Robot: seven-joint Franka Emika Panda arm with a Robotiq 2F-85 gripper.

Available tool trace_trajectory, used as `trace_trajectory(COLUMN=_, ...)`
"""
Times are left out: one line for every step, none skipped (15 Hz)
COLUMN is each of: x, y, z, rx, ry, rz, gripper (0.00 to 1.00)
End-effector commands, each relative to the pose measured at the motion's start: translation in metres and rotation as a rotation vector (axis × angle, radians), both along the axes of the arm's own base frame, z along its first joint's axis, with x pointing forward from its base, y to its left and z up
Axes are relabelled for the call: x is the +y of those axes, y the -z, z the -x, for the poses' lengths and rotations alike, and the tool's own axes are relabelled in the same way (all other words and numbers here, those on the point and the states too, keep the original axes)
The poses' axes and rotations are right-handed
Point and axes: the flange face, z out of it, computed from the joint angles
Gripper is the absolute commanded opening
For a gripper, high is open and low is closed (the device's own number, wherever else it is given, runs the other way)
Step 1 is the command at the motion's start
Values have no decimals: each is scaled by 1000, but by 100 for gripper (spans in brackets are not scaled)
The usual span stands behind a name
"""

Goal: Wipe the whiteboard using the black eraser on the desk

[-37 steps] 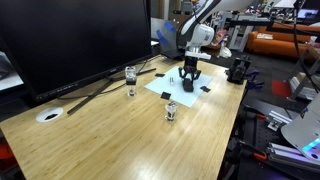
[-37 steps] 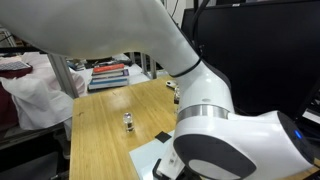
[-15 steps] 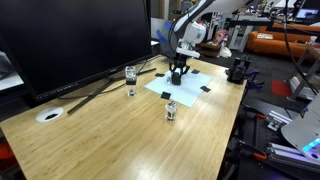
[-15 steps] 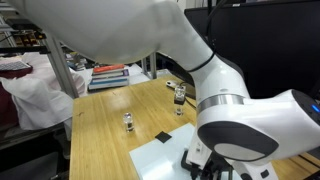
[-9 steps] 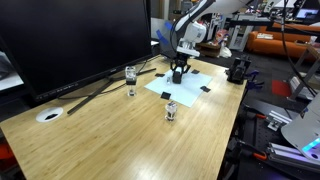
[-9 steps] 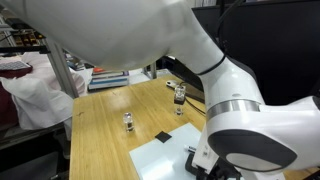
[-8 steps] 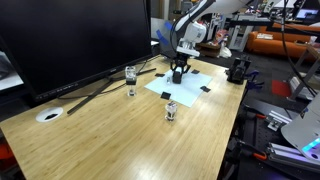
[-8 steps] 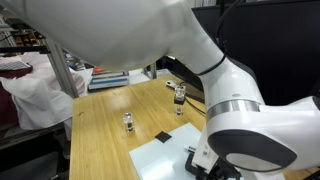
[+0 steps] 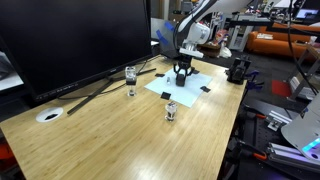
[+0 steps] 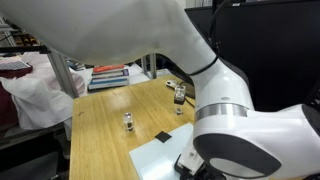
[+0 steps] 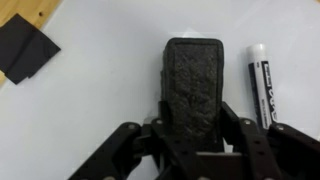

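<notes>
Next, the gripper sets the black eraser down on the bare desk point(image 9: 199, 114) next to the nearer small glass object.
In the wrist view the black eraser point(image 11: 194, 85) is an oblong textured block clamped between my fingers, and my gripper point(image 11: 192, 135) is shut on it. It lies flat against the whiteboard point(image 11: 100, 110), whose white surface fills most of that view. In an exterior view my gripper point(image 9: 182, 74) stands over the whiteboard point(image 9: 195, 85) on the desk point(image 9: 120, 135), pressing down near the board's far part. In an exterior view the arm covers most of the whiteboard point(image 10: 150, 162), and the eraser is hidden there.
A white marker point(image 11: 260, 85) lies on the board just right of the eraser. A black tab point(image 11: 25, 52) sits at the board's corner. Two small glass objects point(image 9: 131, 80) point(image 9: 171, 110) stand on the desk, a white disc point(image 9: 48, 115) lies far off, and a big monitor point(image 9: 70, 40) stands behind.
Over the last second my gripper slid a little along the board with the eraser still in it; 2.5 seconds ago it was nearer the board's near side.
</notes>
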Motion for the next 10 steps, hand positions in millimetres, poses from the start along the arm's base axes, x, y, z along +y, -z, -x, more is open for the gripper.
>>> trace_trajectory(x=12, y=40, z=39, rx=73, ry=19, rz=-24, gripper=26)
trace_trajectory(x=13, y=42, z=44, rx=80, ry=26, rz=-32, gripper=26)
trace_trajectory(x=14, y=42, z=49, rx=85, ry=33, rz=-42, gripper=26)
trace_trajectory(x=16, y=42, z=53, rx=86, ry=39, rz=-55, gripper=26)
trace_trajectory(x=18, y=43, z=57, rx=86, ry=45, rz=-67, gripper=26)
trace_trajectory(x=22, y=42, z=60, rx=79, ry=43, rz=-80, gripper=26)
trace_trajectory(x=27, y=40, z=63, rx=75, ry=30, rz=-88, gripper=26)
trace_trajectory(x=33, y=39, z=67, rx=73, ry=5, rz=-92, gripper=26)
trace_trajectory(x=41, y=37, z=72, rx=79, ry=-35, rz=-87, gripper=26)
trace_trajectory(x=49, y=36, z=78, rx=90, ry=-77, rz=-77, gripper=26)
